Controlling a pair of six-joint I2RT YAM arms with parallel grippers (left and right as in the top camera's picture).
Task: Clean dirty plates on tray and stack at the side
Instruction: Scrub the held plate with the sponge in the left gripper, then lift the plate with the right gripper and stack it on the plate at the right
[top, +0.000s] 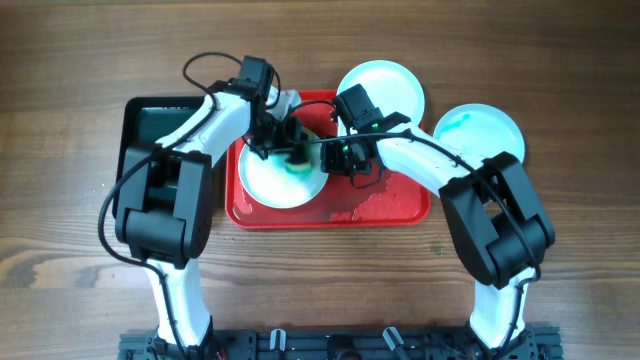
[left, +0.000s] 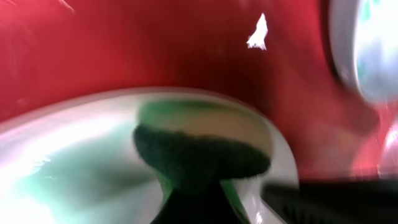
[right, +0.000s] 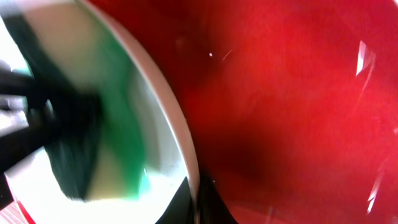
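Next, my right gripper lets the white plate go on top of the teal-smeared plate on the wooden table (top: 474, 145).
A white plate (top: 275, 178) with a teal-green smear lies on the left part of the red tray (top: 385, 208). My left gripper (top: 290, 145) is shut on a dark green sponge (left: 199, 155) and presses it on this plate (left: 74, 162). My right gripper (top: 335, 160) is shut on the plate's right rim (right: 186, 155), one finger on each side of it. Two more plates lie near: one with a teal smear partly over the tray's far edge and one with teal smears off the tray on the table at the right.
A dark green-black tray (top: 150, 125) lies left of the red tray, partly under my left arm. The red tray's right half (right: 298, 112) is wet and bare but for the green-smeared plate at its far edge. Wooden table all round.
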